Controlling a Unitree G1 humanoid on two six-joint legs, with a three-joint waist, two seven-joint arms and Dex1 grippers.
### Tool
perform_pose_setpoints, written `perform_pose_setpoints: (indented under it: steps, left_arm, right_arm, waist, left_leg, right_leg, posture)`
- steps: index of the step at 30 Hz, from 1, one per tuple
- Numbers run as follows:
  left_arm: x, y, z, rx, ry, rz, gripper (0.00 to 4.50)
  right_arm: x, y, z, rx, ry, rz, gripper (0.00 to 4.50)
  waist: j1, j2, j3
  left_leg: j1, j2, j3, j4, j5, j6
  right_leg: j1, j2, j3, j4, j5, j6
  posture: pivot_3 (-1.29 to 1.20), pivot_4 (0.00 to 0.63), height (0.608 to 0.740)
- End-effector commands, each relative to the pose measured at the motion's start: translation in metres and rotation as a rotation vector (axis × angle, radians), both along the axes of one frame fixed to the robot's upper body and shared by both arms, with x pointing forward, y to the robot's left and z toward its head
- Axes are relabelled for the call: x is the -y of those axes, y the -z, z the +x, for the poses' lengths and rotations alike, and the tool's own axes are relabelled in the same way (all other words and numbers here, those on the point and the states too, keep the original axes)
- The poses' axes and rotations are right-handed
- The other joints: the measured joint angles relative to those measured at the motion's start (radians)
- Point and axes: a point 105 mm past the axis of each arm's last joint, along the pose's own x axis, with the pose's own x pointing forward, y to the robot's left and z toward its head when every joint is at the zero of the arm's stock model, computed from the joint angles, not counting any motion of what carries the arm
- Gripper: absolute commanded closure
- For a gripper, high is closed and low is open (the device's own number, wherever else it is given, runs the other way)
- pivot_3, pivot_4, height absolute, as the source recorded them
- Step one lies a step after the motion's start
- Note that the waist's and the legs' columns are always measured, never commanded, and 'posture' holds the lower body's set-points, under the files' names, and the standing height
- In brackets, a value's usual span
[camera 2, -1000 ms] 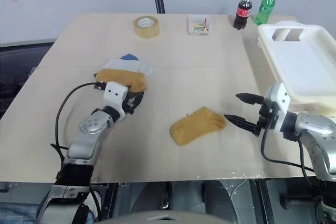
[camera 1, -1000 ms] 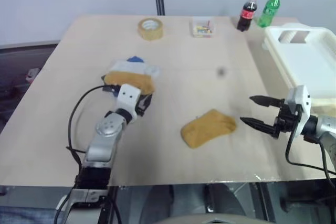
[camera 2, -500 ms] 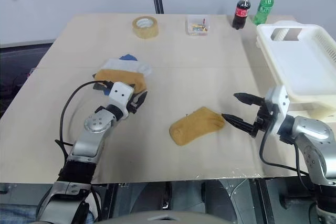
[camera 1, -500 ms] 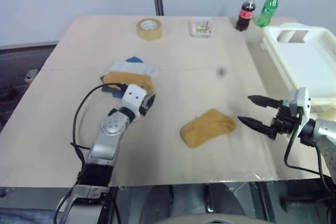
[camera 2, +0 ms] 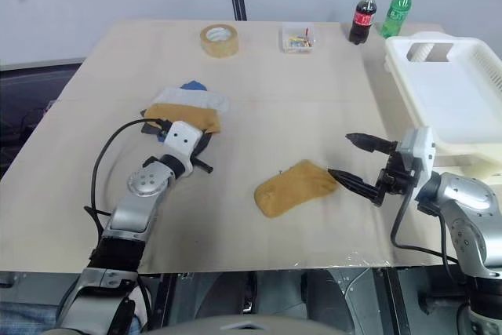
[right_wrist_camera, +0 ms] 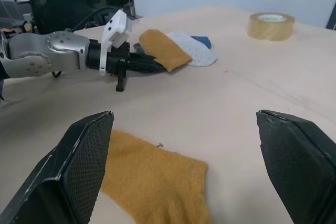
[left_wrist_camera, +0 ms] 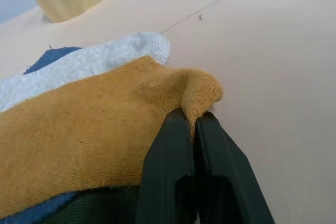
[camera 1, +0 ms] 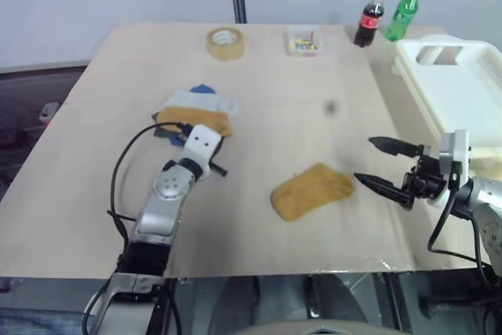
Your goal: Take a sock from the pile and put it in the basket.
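Observation:
The top mustard sock is pinched at its basket-side end by my left gripper, so that gripper should put the sock down, leave that end to my right gripper and take the sock's opposite end (camera 1: 161,118).
The pile (camera 1: 194,111) of mustard, white, blue and dark socks lies left of the table's middle. My left gripper (camera 1: 210,137) is at its near edge, shut on a fold of the top mustard sock (left_wrist_camera: 94,129), which its black fingers (left_wrist_camera: 173,156) pinch. A second mustard sock (camera 1: 310,191) lies flat near the table's front. My right gripper (camera 1: 365,160) hovers open just right of it, holding nothing. The cream-white basket (camera 1: 409,76) stands at the right edge of the table, beyond the right gripper.
At the back of the table stand a roll of tan tape (camera 1: 224,42), a small clear box of coloured bits (camera 1: 303,40), a cola bottle (camera 1: 368,18) and a green bottle (camera 1: 403,12). The table's front edge runs just below both arms.
My left gripper's fingers have closed on the edge of the pile's mustard sock; they stood apart half a second ago. The right gripper has stayed open and almost still.

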Motion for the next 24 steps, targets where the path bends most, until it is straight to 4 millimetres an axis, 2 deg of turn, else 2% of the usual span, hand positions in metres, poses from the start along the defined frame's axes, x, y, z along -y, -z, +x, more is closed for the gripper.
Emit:
perform_pose_setpoints:
  steps: [1, 6, 10, 13, 16, 18, 22, 24]
  left_arm:
    - [0.012, -0.031, 0.006, 0.104, 0.025, -0.040, 4.45]
    - [0.024, -0.048, 0.010, 0.143, 0.034, -0.052, 4.45]
    - [0.032, -0.041, 0.007, 0.093, 0.086, -0.051, 4.45]
    - [0.026, -0.033, 0.006, 0.055, 0.070, -0.033, 3.60]
    - [0.021, -0.030, 0.008, 0.058, 0.036, -0.003, 2.41]
    - [0.024, -0.029, 0.009, 0.052, 0.046, -0.004, 1.46]
    - [0.029, -0.031, 0.010, 0.056, 0.058, -0.014, 1.46]
    - [0.030, -0.033, 0.010, 0.064, 0.056, -0.021, 2.06]
  right_arm:
    - [0.001, -0.011, -0.003, 0.060, -0.002, 0.006, 0.00]
    - [0.000, -0.009, -0.002, 0.060, -0.001, 0.004, 0.00]
    - [-0.001, -0.009, -0.001, 0.067, 0.002, 0.007, 0.00]
    - [0.000, -0.008, -0.002, 0.066, 0.010, 0.006, 0.00]
    - [0.002, -0.007, -0.001, 0.066, 0.019, 0.005, 0.00]
    - [0.002, -0.006, -0.001, 0.066, 0.022, 0.004, 0.00]
    - [0.003, -0.005, 0.000, 0.067, 0.025, 0.000, 0.00]
    - [0.003, -0.005, 0.001, 0.070, 0.028, -0.002, 0.00]
  waist:
    - [0.002, 0.000, 0.000]
    - [0.000, 0.000, 0.000]
    - [-0.003, 0.000, 0.000]
    - [-0.003, 0.000, 0.000]
    - [-0.003, 0.000, 0.000]
    - [-0.002, 0.000, 0.000]
    - [-0.001, 0.000, 0.000]
    - [-0.001, 0.000, 0.000]
  left_leg:
    - [0.000, 0.000, 0.000, 0.000, 0.000, 0.000]
    - [0.000, 0.000, 0.000, 0.000, 0.000, 0.000]
    - [0.000, 0.000, 0.000, 0.000, 0.000, 0.000]
    - [0.000, 0.000, 0.000, 0.000, 0.000, 0.000]
    - [0.000, 0.000, 0.000, 0.000, 0.000, 0.000]
    - [0.000, 0.000, 0.000, 0.000, 0.000, 0.000]
    - [0.000, 0.000, 0.000, 0.000, 0.000, 0.000]
    - [0.000, 0.000, 0.000, 0.000, 0.000, 0.000]
  right_leg:
    - [0.000, 0.000, 0.000, 0.000, 0.000, 0.000]
    - [0.000, 0.000, 0.000, 0.000, 0.000, 0.000]
    - [0.000, 0.000, 0.000, 0.000, 0.000, 0.000]
    - [0.000, 0.000, 0.000, 0.000, 0.000, 0.000]
    - [0.000, 0.000, 0.000, 0.000, 0.000, 0.000]
    - [0.000, 0.000, 0.000, 0.000, 0.000, 0.000]
    - [0.000, 0.000, 0.000, 0.000, 0.000, 0.000]
    - [0.000, 0.000, 0.000, 0.000, 0.000, 0.000]
  posture:
    - [0.00, 0.150, 0.740]
    - [0.00, 0.150, 0.740]
    - [0.00, 0.150, 0.740]
    - [0.00, 0.150, 0.740]
    - [0.00, 0.150, 0.740]
    - [0.00, 0.150, 0.740]
    - [0.00, 0.150, 0.740]
    - [0.00, 0.150, 0.740]
